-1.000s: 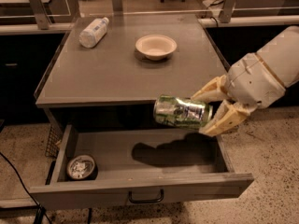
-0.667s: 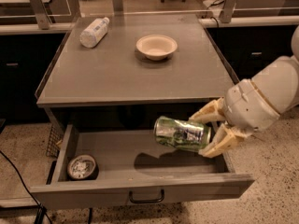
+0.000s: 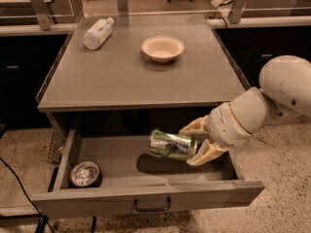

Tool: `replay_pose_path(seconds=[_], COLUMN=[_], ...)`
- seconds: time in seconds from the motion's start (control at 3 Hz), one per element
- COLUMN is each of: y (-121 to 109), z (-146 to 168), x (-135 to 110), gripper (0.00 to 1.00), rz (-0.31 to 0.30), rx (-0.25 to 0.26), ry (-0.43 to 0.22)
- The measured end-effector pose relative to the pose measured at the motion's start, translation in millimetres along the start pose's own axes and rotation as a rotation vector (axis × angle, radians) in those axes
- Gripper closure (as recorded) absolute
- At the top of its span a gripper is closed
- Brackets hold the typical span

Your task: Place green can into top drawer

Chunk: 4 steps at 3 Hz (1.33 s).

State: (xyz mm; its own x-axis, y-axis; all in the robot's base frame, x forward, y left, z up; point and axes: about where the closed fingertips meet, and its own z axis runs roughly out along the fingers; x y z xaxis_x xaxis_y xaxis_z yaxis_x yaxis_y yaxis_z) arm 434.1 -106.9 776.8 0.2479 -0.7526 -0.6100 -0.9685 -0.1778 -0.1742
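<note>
My gripper should release the green can onto the bottom of the drawer, in the spot that lies behind the dark curved handle [image 3: 163,164].
The green can [image 3: 171,145] lies on its side in my gripper [image 3: 193,144], whose cream fingers [image 3: 206,153] are shut on its right end. I hold it inside the open top drawer [image 3: 146,194], just above the drawer floor at its middle right, with its shadow right under it. The drawer is pulled out from under the grey table, and its dark curved handle [image 3: 152,208] shows on the front panel. My white arm [image 3: 272,101] reaches in from the right.
A round tin with a white patterned top [image 3: 85,174] lies in the drawer's left front corner. On the table top [image 3: 121,76] a clear plastic bottle [image 3: 98,32] lies at the back left and a cream bowl [image 3: 163,48] stands at the back middle.
My gripper has lowered the can from the level of the table's front edge down into the drawer. The can's shadow has drawn close under it.
</note>
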Motion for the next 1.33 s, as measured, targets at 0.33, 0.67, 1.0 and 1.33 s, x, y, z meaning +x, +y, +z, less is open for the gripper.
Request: replay_pose_path(seconds=[0.33, 0.67, 1.0, 1.33], y=[-6, -9, -15, -25], z=[42, 59, 72, 89], x=[24, 36, 49, 64], gripper=[1.00, 1.00, 1.00, 1.00], rz=[-0.010, -0.019, -0.030, -0.037], rx=[-0.050, -0.056, -0.055, -0.049], ry=[0.053, 0.044, 0.041, 0.033])
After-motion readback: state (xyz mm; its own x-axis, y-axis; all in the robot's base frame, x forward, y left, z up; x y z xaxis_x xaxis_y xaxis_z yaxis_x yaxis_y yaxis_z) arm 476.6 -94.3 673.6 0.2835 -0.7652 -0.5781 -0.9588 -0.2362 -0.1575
